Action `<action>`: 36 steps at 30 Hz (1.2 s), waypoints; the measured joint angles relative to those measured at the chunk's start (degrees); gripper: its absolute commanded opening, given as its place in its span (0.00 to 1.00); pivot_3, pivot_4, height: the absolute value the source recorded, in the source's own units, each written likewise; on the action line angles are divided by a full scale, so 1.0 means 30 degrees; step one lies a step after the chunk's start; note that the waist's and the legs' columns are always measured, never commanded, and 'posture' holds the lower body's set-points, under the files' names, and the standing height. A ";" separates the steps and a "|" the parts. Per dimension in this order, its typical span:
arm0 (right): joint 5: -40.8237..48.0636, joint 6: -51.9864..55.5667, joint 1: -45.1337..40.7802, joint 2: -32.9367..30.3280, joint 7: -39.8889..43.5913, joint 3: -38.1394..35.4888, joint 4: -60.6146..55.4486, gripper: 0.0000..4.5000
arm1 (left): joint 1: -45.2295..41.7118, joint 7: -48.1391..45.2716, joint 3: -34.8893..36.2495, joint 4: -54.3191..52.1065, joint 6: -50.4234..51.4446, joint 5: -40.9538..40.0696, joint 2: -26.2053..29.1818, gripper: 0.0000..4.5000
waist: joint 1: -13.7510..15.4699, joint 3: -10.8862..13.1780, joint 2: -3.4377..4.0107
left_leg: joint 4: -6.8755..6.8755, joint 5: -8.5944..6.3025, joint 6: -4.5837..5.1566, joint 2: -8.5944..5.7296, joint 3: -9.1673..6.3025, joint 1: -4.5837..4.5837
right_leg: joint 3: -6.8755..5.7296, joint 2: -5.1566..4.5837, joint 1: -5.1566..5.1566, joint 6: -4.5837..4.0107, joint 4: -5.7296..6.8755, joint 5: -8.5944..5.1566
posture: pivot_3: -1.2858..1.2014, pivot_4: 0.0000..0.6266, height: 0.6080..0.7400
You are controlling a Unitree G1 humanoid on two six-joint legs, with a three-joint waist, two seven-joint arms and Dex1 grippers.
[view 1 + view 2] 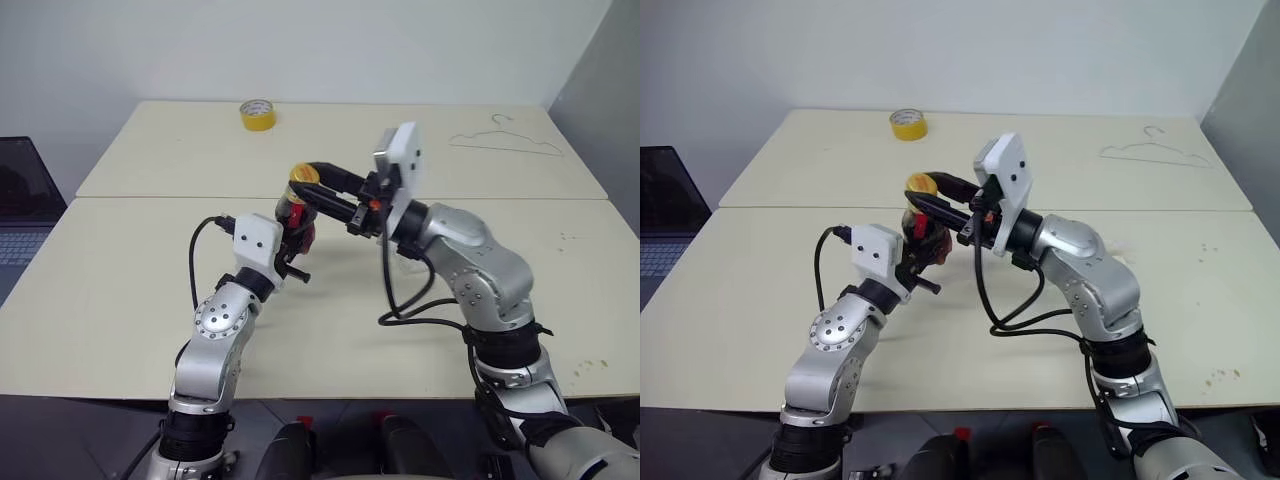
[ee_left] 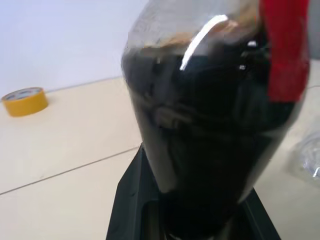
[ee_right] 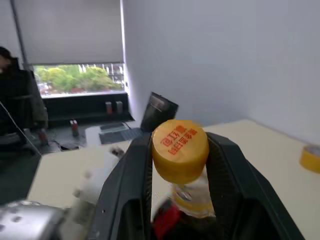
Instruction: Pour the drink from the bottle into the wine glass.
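Note:
The robot's right gripper needs to let go of the yellow-orange cap on the cream table [image 1: 478,284] beneath the right arm, near the wine glass. The cap is already off the upright bottle.
The bottle [image 1: 297,218] is held upright above the table, with my left gripper [image 1: 294,240] shut around its bulbous body. The drink [image 2: 200,150] fills the body, dark and almost black, below the red label [image 2: 285,50]. My right gripper [image 1: 310,182] reaches in from the right, its two black fingers [image 3: 131,180] pressed against both sides of the yellow-orange cap [image 3: 180,150]. A small piece of clear glass [image 2: 309,159], possibly the wine glass, shows beside the bottle in the left wrist view; the rest of it is hidden behind my right arm.
A yellow tape roll [image 1: 258,114] lies at the far side of the cream table [image 1: 120,300]. A wire hanger [image 1: 505,140] lies at the far right. A laptop [image 1: 20,210] sits off the table's left edge. A seam runs across the table.

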 measured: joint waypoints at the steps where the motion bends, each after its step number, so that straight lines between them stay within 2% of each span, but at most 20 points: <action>1: 0.0189 -0.0042 0.0001 0.0013 0.0065 -0.0084 -0.0111 0.27 | -0.0001 -0.0034 -0.0017 0.0028 0.0173 -0.0095 -0.0039 0.11 | 0.0001 0.0000 0.0000 | 0.0001 0.0000 0.0000 0.0000 -0.0005 -0.0002 | -0.0005 0.0000 -0.0001 0.0000 0.0001 0.0000 | 0.52 0.24 1.00; 6: 0.0511 -0.0066 0.0470 -0.0022 -0.0077 -0.0098 -0.0308 0.27 | -0.0018 -0.0064 -0.0019 0.0026 0.0668 -0.0403 -0.0090 0.11 | 0.0064 0.0000 -0.0001 | 0.0008 0.0002 -0.0004 -0.0004 -0.0003 -0.0006 | 0.0000 -0.0005 0.0002 0.0000 -0.0005 0.0000 | 0.52 0.24 1.00; 8: 0.0516 0.0199 0.1144 -0.0660 -0.0338 -0.0169 -0.0910 0.27 | -0.0092 -0.0046 -0.0065 0.0026 0.0697 -0.0399 -0.0153 0.11 | 0.0087 -0.0001 -0.0001 | 0.0008 0.0004 -0.0007 -0.0006 -0.0004 -0.0009 | -0.0001 -0.0007 0.0004 0.0000 -0.0011 0.0000 | 0.52 0.24 1.00; 13: 0.0505 0.0975 0.5241 -0.3777 -0.0590 -0.1739 -0.2260 0.27 | -0.0160 -0.0015 -0.0002 -0.0030 0.0671 -0.0359 -0.0144 0.11 | 0.0346 0.0005 -0.0020 | 0.0021 0.0001 -0.0002 -0.0028 -0.0002 -0.0026 | 0.0004 -0.0025 0.0012 0.0004 -0.0021 -0.0002 | 0.52 0.24 1.00; 17: 0.0245 0.0825 0.8275 -0.5507 -0.1050 -0.3681 -0.3657 0.27 | -0.0122 -0.0199 -0.0288 -0.0123 0.0653 -0.0376 -0.0184 0.11 | 0.0405 0.0006 -0.0021 | 0.0005 0.0001 -0.0002 -0.0014 -0.0006 -0.0025 | -0.0005 -0.0012 0.0015 0.0006 -0.0022 -0.0004 | 0.52 0.24 1.00; 21: -0.1218 -0.0572 1.2226 -0.6561 -0.1514 -0.5563 -0.3516 0.27 | -0.0022 -0.0618 -0.0403 -0.0109 0.0651 -0.0420 -0.0129 0.11 | 0.0488 0.0009 -0.0027 | 0.0013 0.0000 0.0001 -0.0015 0.0015 -0.0009 | 0.0011 -0.0009 0.0032 0.0009 -0.0013 -0.0006 | 0.52 0.24 1.00; 24: -0.2583 -0.2090 1.4505 -0.6488 -0.2016 -0.6140 -0.2128 0.27 | -0.0038 -0.0878 -0.0444 -0.0085 0.0626 -0.0419 -0.0136 0.11 | 0.0472 0.0010 -0.0027 | 0.0013 0.0001 0.0000 -0.0013 0.0040 0.0020 | 0.0032 -0.0004 0.0048 0.0010 -0.0006 -0.0006 | 0.52 0.24 1.00; 28: -0.3984 -0.3620 1.5201 -0.5832 -0.3193 -0.6503 0.0145 0.27 | -0.0126 -0.1017 -0.0630 -0.0004 0.0604 -0.0413 -0.0247 0.11 | 0.0451 0.0010 -0.0027 | 0.0010 0.0005 -0.0008 -0.0003 0.0048 0.0038 | 0.0037 0.0004 0.0056 0.0010 0.0000 -0.0006 | 0.52 0.24 1.00; 35: -0.5096 -0.4450 1.4616 -0.5217 -0.4595 -0.6497 0.3553 0.27 | -0.0477 -0.1288 -0.0797 0.0246 0.0581 -0.0409 -0.0335 0.11 | 0.0479 0.0009 -0.0024 | 0.0009 0.0039 -0.0068 -0.0006 0.0056 0.0037 | 0.0046 0.0004 0.0058 0.0009 -0.0006 -0.0006 | 0.52 0.24 1.00; 36: -0.5181 -0.4580 1.4589 -0.5218 -0.4642 -0.6498 0.3654 0.35 | -0.0479 -0.1292 -0.0798 0.0271 0.0581 -0.0409 -0.0341 0.11 | 0.0479 0.0009 -0.0025 | 0.0010 0.0039 -0.0067 -0.0006 0.0057 0.0035 | 0.0047 0.0004 0.0059 0.0010 -0.0006 -0.0006 | 0.52 0.24 1.00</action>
